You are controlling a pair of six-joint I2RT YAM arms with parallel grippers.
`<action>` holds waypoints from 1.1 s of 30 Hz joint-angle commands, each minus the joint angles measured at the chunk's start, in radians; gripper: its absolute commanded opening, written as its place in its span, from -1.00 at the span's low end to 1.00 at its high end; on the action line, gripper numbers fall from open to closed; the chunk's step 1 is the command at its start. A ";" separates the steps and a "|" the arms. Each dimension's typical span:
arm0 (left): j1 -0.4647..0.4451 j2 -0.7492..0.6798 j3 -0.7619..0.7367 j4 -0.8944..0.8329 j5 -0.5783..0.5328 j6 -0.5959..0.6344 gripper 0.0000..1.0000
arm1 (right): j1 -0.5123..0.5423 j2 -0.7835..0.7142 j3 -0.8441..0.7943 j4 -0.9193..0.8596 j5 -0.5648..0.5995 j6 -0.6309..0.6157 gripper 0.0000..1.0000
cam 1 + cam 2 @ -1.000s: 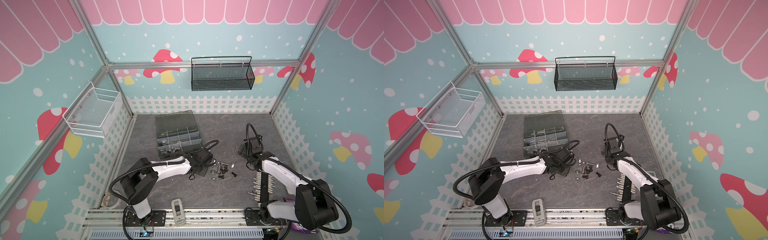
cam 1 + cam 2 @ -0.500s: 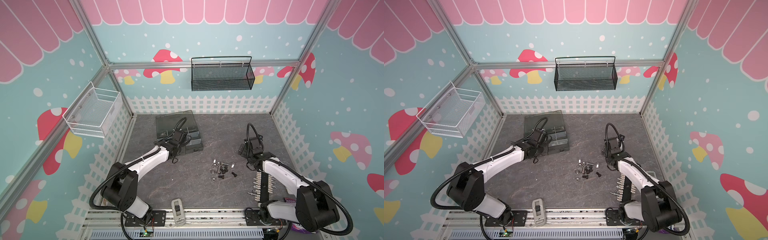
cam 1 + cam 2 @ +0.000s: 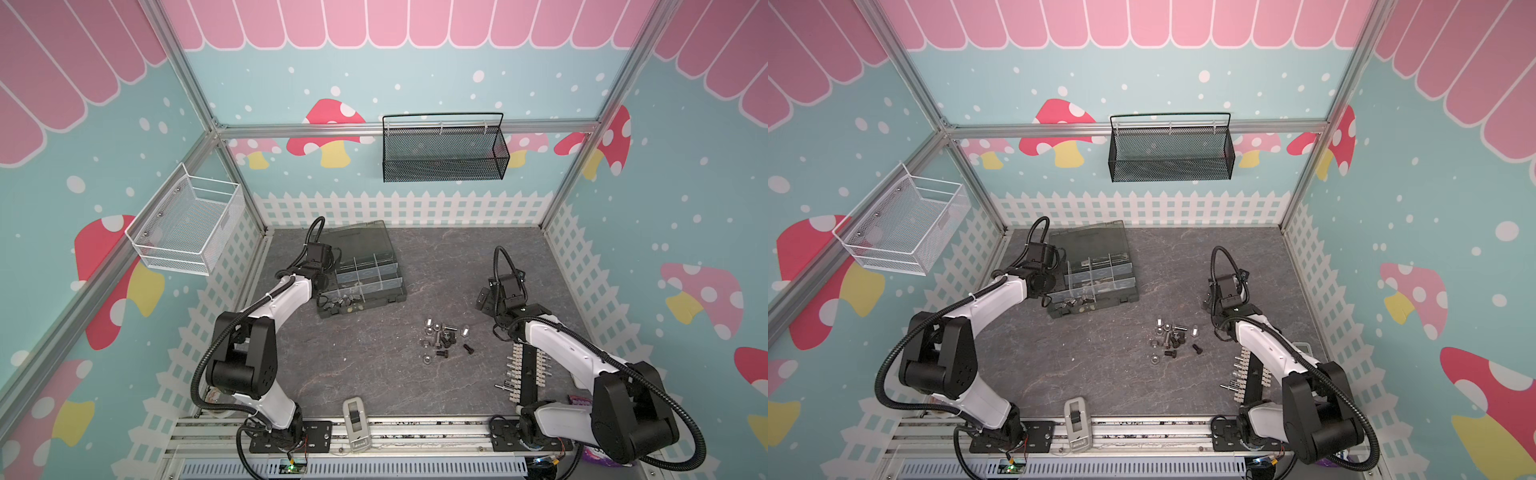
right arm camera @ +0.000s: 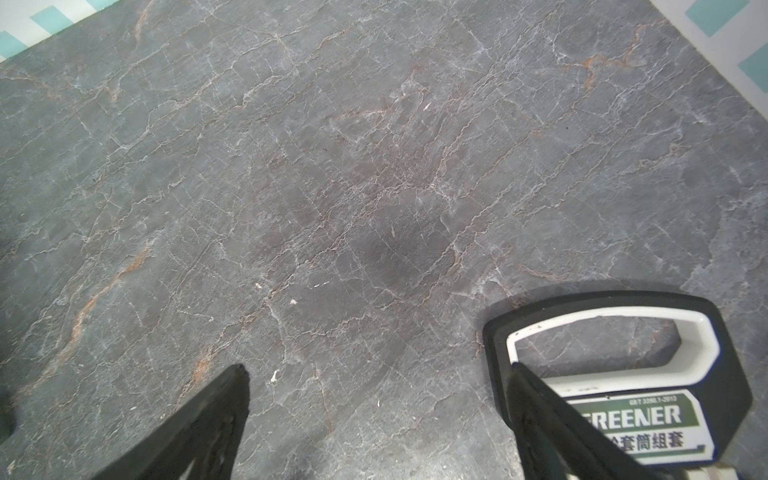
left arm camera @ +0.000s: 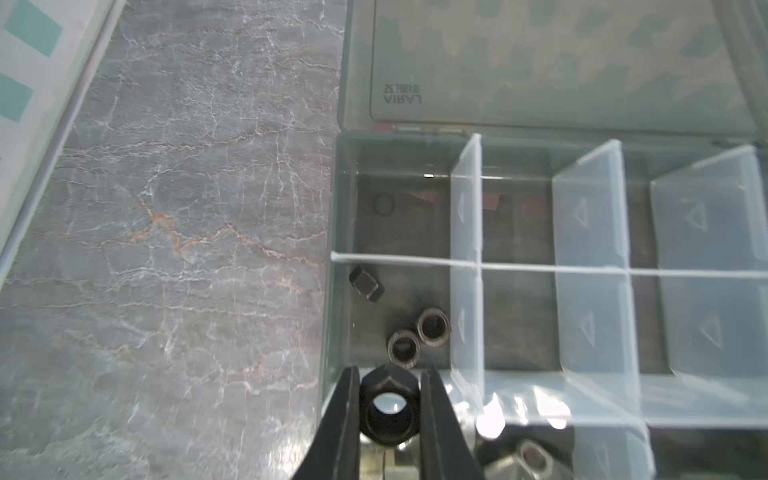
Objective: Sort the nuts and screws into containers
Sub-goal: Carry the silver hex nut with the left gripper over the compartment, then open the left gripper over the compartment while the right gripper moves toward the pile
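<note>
The silver screw lies at the far edge of the pile, nearest the organizer box. Next, my right gripper will grab the body of the silver screw (image 3: 429, 321) there.
My left gripper (image 5: 390, 373) is shut on a black hex nut (image 5: 388, 409) and hangs over the left end of the dark grey organizer box (image 3: 368, 302) (image 3: 1100, 308). Below it, one of the containers (image 5: 415, 257) holds a black nut (image 5: 365, 283) and two grey nuts (image 5: 404, 348). Loose screws and nuts (image 3: 444, 337) (image 3: 1172, 338) lie in a small pile mid-table in both top views. To the right of that pile my right gripper (image 4: 378, 370) (image 3: 488, 298) stands open over bare table with nothing between its fingers.
The box's smoky lid (image 3: 359, 241) lies open behind it. A black socket rack (image 3: 525, 374) lies beside the right arm. A black-and-white labelled handle (image 4: 615, 353) sits by the right gripper. A black mesh basket (image 3: 444, 149) and a white wire basket (image 3: 187, 226) hang on the walls.
The left arm has swung from the pile in the middle back to the organizer box, carrying the black nut. The right arm has not moved.
</note>
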 commanded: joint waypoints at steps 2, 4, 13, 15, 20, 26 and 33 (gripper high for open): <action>0.023 0.052 0.053 0.024 0.028 0.023 -0.67 | 0.007 -0.021 -0.001 0.007 0.001 0.018 0.95; 0.028 0.077 0.068 0.027 0.035 0.026 -0.66 | 0.006 -0.020 -0.001 0.006 0.001 0.018 0.95; 0.030 0.139 0.089 0.029 0.053 0.024 -0.50 | 0.008 -0.009 -0.001 0.000 -0.023 -0.017 0.95; 0.030 0.139 0.087 0.028 0.056 0.023 -0.45 | 0.009 -0.012 -0.003 -0.001 -0.029 -0.031 0.98; 0.030 0.130 0.077 0.028 0.064 0.018 -0.33 | 0.019 -0.025 -0.006 -0.009 -0.050 -0.062 0.94; 0.030 0.070 0.045 0.030 0.066 0.000 -0.31 | 0.064 -0.029 0.021 -0.072 -0.051 -0.084 0.75; 0.018 -0.073 -0.050 0.041 0.076 -0.049 -0.14 | 0.167 -0.073 0.044 -0.131 -0.052 -0.070 0.58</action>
